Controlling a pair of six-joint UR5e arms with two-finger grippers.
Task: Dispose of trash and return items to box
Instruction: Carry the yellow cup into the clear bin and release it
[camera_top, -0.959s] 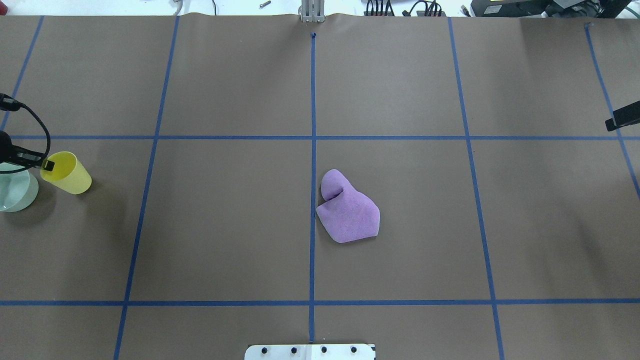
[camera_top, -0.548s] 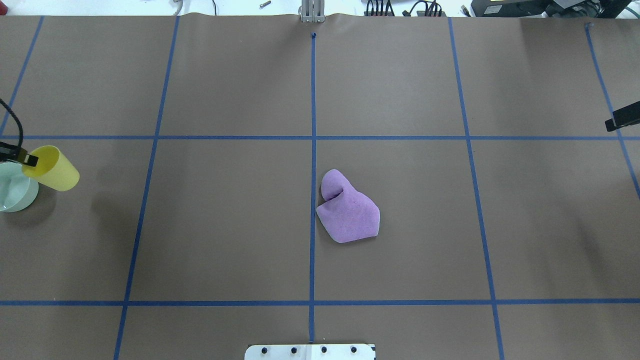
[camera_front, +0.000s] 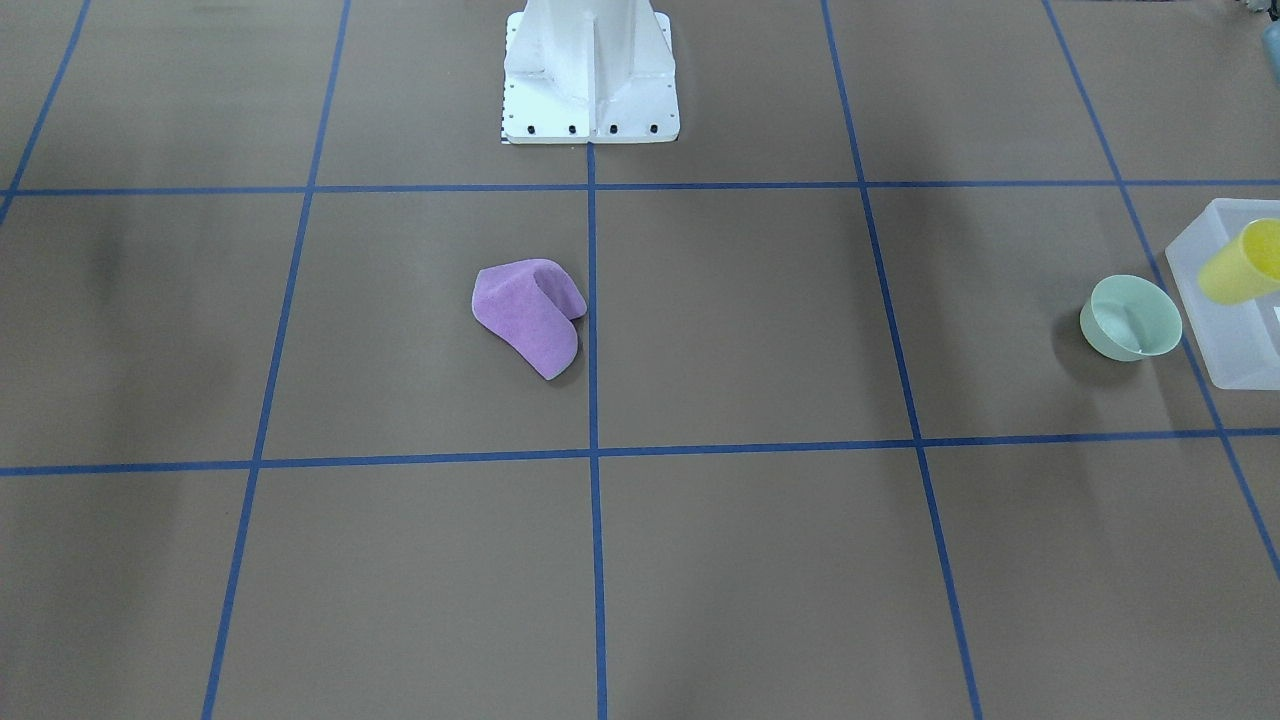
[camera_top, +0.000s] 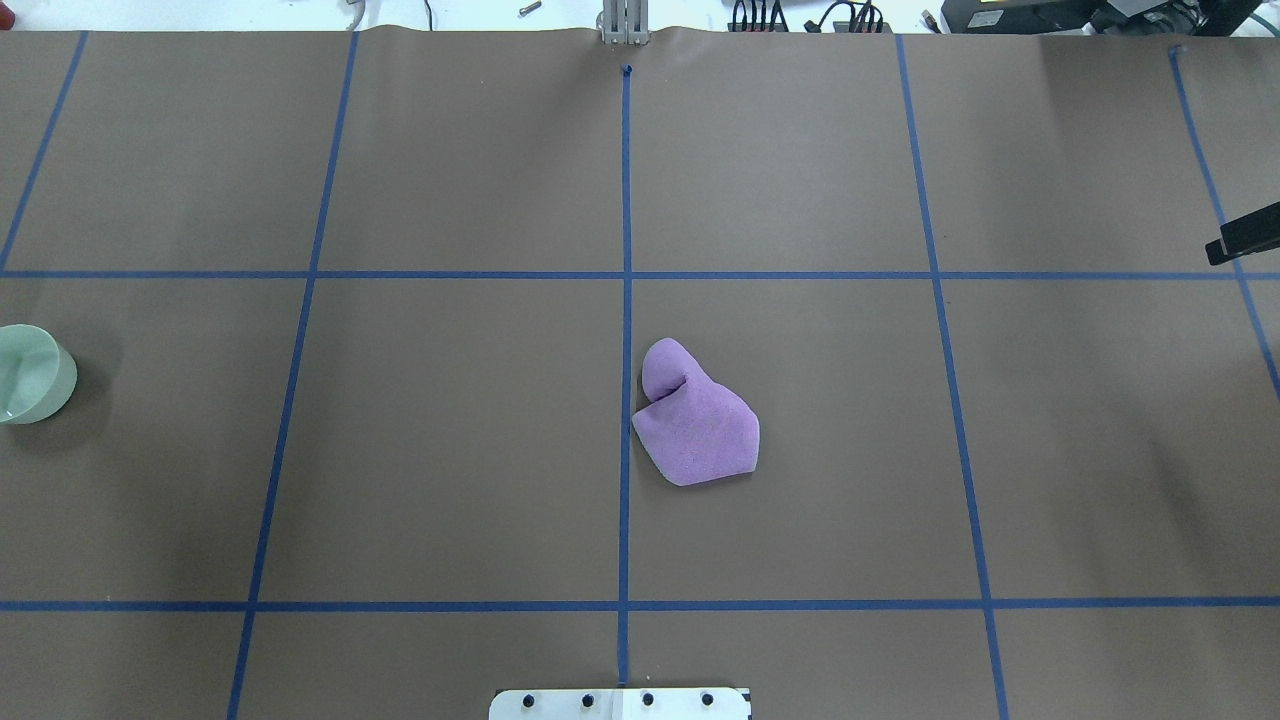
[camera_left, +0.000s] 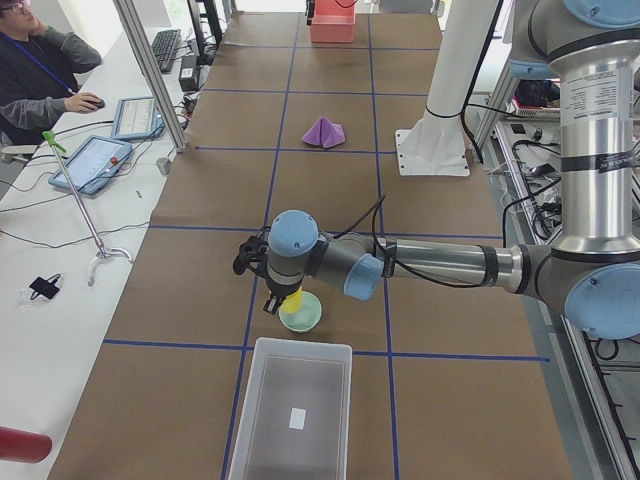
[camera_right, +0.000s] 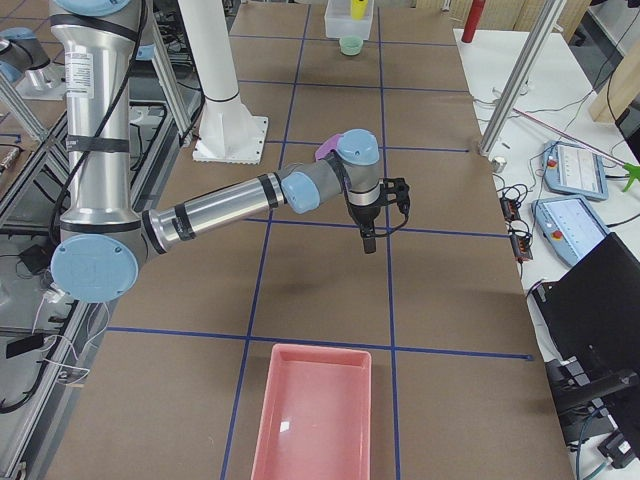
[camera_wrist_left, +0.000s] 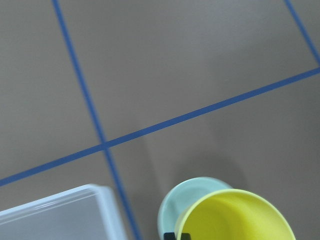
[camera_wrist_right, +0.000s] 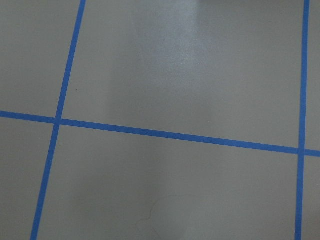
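Note:
I should release the yellow cup with my left gripper inside the white box (camera_front: 1273, 308), by its side nearest the green bowl.
The small yellow cup (camera_front: 1238, 264) hangs tilted near the frosted white box (camera_front: 1225, 345) at the table's left end. My left gripper (camera_left: 279, 299) is shut on the cup's rim; in the left wrist view the cup (camera_wrist_left: 235, 216) fills the bottom edge, above a pale green bowl (camera_wrist_left: 187, 202), with the box corner (camera_wrist_left: 60, 212) beside it. A crumpled purple cloth (camera_top: 697, 415) lies near the table's middle. My right gripper (camera_right: 369, 234) hovers over bare table far to the right; I cannot tell whether it is open or shut.
The green bowl (camera_top: 30, 375) stands on the table just before the box. A pink tray (camera_right: 315, 410) sits at the table's right end. The white robot base (camera_front: 590, 75) stands at the table's near edge. Operators' desks line the far side.
My left gripper has carried the yellow cup leftward, out of the overhead view and past the green bowl. The cloth, the bowl and the right arm have not moved.

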